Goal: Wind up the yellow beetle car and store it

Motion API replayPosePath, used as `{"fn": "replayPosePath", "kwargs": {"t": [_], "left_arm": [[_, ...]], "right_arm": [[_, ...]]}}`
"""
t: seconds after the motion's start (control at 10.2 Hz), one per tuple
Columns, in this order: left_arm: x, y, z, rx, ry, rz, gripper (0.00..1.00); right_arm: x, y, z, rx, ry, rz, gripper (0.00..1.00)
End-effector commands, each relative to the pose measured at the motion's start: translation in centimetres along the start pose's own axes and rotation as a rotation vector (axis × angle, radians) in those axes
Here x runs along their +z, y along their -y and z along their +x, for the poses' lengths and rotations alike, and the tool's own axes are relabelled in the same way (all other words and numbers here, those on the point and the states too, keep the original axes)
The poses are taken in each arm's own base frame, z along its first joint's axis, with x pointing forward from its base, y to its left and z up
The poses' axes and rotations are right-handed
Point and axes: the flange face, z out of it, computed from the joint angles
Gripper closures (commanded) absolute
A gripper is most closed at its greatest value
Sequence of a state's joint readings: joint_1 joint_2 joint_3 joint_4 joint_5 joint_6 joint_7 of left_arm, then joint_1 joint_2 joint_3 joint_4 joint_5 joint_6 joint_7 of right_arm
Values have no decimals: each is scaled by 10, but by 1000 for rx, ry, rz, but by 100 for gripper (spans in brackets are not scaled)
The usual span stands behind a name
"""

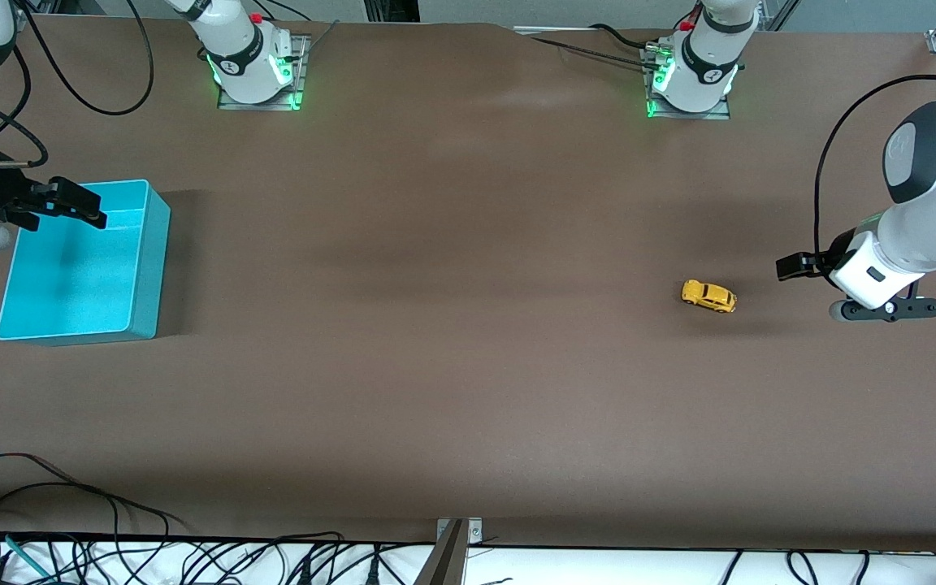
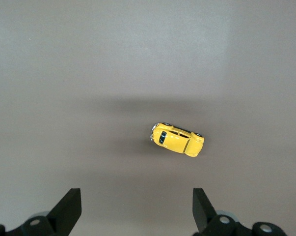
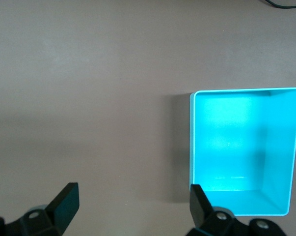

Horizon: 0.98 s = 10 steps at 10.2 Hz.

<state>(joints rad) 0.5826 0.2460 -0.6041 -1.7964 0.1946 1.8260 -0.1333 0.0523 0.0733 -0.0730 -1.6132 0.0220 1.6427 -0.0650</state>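
Note:
The robot's left gripper will close across the side windows (image 1: 715, 296) (image 2: 179, 139) of the yellow beetle car, leaving the car's rear bumper sticking out past the fingers.
The yellow beetle car (image 1: 709, 296) stands on its wheels on the brown table toward the left arm's end; in the left wrist view the car (image 2: 176, 139) lies apart from the fingers. My left gripper (image 1: 795, 266) hangs open and empty over bare table beside the car, and the left wrist view shows the gripper (image 2: 137, 206) with its jaws wide apart. My right gripper (image 1: 70, 203) is open and empty over one rim of the teal bin (image 1: 151, 268). In the right wrist view that gripper (image 3: 133, 204) shows beside the empty bin (image 3: 192, 142).
The teal bin stands at the right arm's end of the table. The two arm bases (image 1: 253, 65) (image 1: 691, 73) stand along the edge farthest from the front camera. Loose cables (image 1: 110, 552) lie off the table's nearest edge. Bare brown tabletop stretches between the car and the bin.

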Motion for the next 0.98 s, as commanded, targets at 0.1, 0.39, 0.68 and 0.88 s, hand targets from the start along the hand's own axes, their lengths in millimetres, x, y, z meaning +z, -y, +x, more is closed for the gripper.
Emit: {"fn": "replayPosePath", "kwargs": {"t": [0.1, 0.39, 0.68, 0.88], "left_arm": [[-9, 0, -3, 23, 3, 18, 0], [-9, 0, -2, 24, 2, 18, 0], [-8, -1, -2, 20, 4, 17, 0], [-5, -1, -2, -1, 10, 13, 0]], "right_arm": [[-2, 0, 1, -16, -6, 19, 0], [-1, 0, 1, -13, -3, 32, 0], [-1, 0, 1, -13, -3, 32, 0], [-1, 1, 1, -13, -4, 38, 0]]}}
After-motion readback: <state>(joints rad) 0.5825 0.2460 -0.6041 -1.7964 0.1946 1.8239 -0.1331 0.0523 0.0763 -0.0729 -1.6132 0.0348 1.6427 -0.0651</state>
